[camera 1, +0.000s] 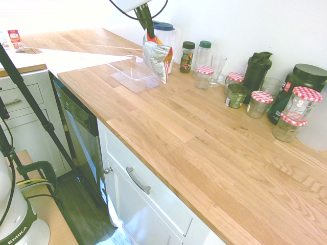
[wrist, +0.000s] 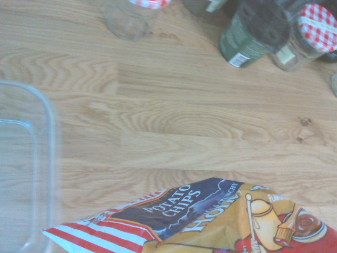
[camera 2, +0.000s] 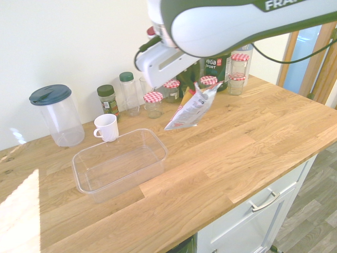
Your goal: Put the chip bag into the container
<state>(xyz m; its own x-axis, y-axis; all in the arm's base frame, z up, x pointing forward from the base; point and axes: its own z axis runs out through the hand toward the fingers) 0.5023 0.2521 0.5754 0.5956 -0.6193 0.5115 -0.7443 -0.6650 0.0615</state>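
My gripper needs to release the chip bag inside the clear container (camera 1: 140, 76) (wrist: 13, 200), toward the container's end nearest the checkered-lid jars.
The chip bag (camera 1: 158, 59) hangs in the air by its top edge, silver back toward the first exterior view. My gripper (camera 1: 147, 31) is shut on the bag's top. From the other side the chip bag (camera 2: 189, 109) dangles above the counter, a little to the right of the container (camera 2: 120, 162), a shallow clear tub that holds nothing. The container (camera 1: 134, 75) stands on the wooden counter just beside the hanging bag. Up close, the chip bag (wrist: 210, 221) shows its red, white and yellow print, with the container's rim (wrist: 46, 158) at one side.
A tall clear pitcher (camera 2: 57, 116) with a dark lid and a white mug (camera 2: 107, 127) stand behind the container. Spice bottles (camera 2: 108, 100), a glass (camera 1: 217, 69), checkered-lid jars (camera 1: 303, 102) and dark tubs (camera 1: 301, 84) line the wall. The counter edge (camera 1: 153, 171) drops off above the white cabinets.
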